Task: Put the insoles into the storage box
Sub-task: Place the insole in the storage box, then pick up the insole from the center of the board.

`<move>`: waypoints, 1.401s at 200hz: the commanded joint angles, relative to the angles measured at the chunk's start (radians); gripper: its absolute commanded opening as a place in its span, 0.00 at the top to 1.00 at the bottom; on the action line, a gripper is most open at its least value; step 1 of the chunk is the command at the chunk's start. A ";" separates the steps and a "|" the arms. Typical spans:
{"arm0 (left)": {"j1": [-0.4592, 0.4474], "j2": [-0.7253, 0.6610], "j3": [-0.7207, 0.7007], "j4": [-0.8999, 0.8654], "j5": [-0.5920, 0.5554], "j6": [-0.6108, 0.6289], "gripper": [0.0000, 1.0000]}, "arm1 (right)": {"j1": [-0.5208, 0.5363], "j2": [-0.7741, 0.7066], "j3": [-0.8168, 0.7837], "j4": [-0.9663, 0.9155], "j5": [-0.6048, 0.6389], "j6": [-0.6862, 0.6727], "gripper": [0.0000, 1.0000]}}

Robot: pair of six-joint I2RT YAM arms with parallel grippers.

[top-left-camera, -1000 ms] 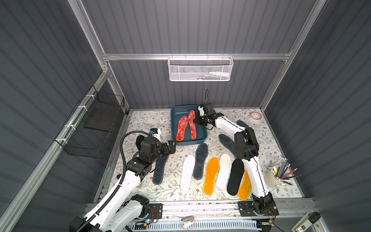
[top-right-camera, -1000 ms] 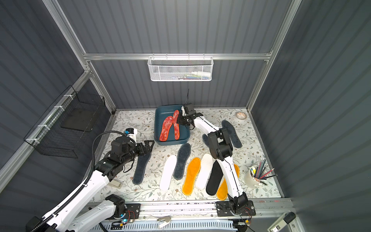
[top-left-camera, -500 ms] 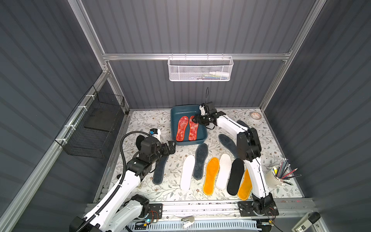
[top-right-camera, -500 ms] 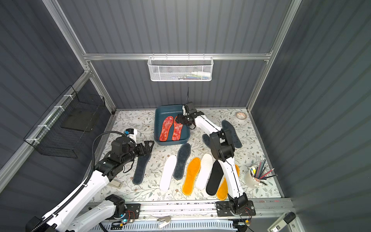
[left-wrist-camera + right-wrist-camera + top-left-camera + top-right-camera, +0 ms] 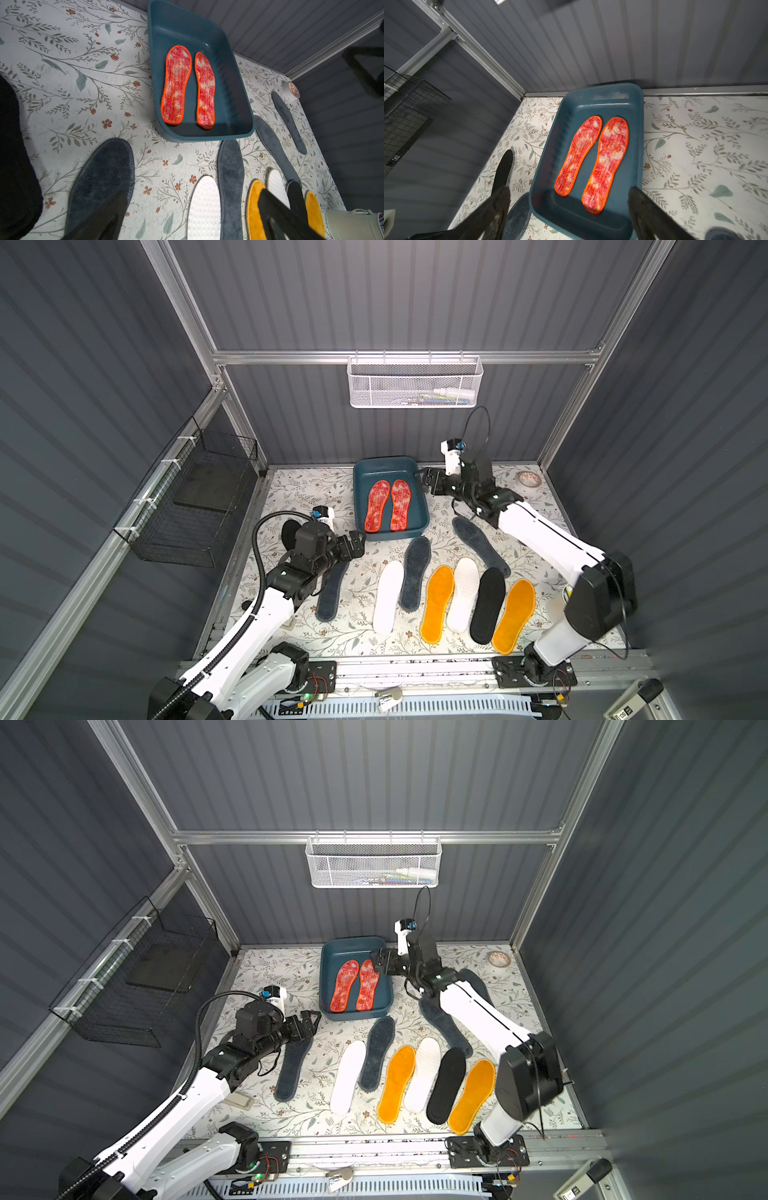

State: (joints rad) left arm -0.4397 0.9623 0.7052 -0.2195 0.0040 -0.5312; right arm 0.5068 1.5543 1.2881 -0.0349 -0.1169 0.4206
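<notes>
The white insole is lying between the dark grey-blue insoles. My left gripper will close on its side edge (image 5: 377, 605), near the middle.
The teal storage box (image 5: 386, 470) (image 5: 349, 950) stands at the back middle of the table. Two mottled red-orange insoles (image 5: 377, 506) (image 5: 400, 505) lie flat in it, side by side. My right gripper (image 5: 430, 484) (image 5: 569, 207) hangs open and empty over the box's right rim. Several more insoles lie in a row on the table in front: dark grey-blue (image 5: 415, 572), white (image 5: 388, 597), orange-yellow (image 5: 436, 603) and black (image 5: 488, 605). My left gripper (image 5: 356, 541) (image 5: 191, 218) is open above the toe of a dark grey-blue insole (image 5: 332, 593).
A white mesh basket (image 5: 415, 383) hangs on the back wall and a black wire basket (image 5: 195, 497) on the left wall. A tape roll (image 5: 528, 480) lies at the back right corner. A pale cup (image 5: 353, 224) stands at the front right.
My right gripper has opened and let go of the second red-orange insole, which now lies flat in the box beside the first. The gripper has drawn back to the right. The left arm is still.
</notes>
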 commanded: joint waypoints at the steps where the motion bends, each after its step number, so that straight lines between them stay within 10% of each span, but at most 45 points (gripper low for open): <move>1: -0.002 0.017 -0.023 0.034 0.034 -0.020 0.01 | 0.035 -0.092 -0.139 0.064 0.133 -0.043 0.09; 152: -0.262 -0.026 -0.312 0.038 0.035 -0.365 0.44 | 0.038 -0.270 -0.408 0.004 0.224 0.067 0.04; 280: -0.455 0.244 -0.164 -0.037 -0.109 -0.359 0.58 | 0.036 -0.283 -0.416 -0.025 0.258 0.060 0.02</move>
State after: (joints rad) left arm -0.8898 1.1820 0.5003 -0.1989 -0.0669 -0.8867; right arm 0.5449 1.2877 0.8860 -0.0395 0.1211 0.4862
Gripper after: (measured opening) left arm 0.434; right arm 0.980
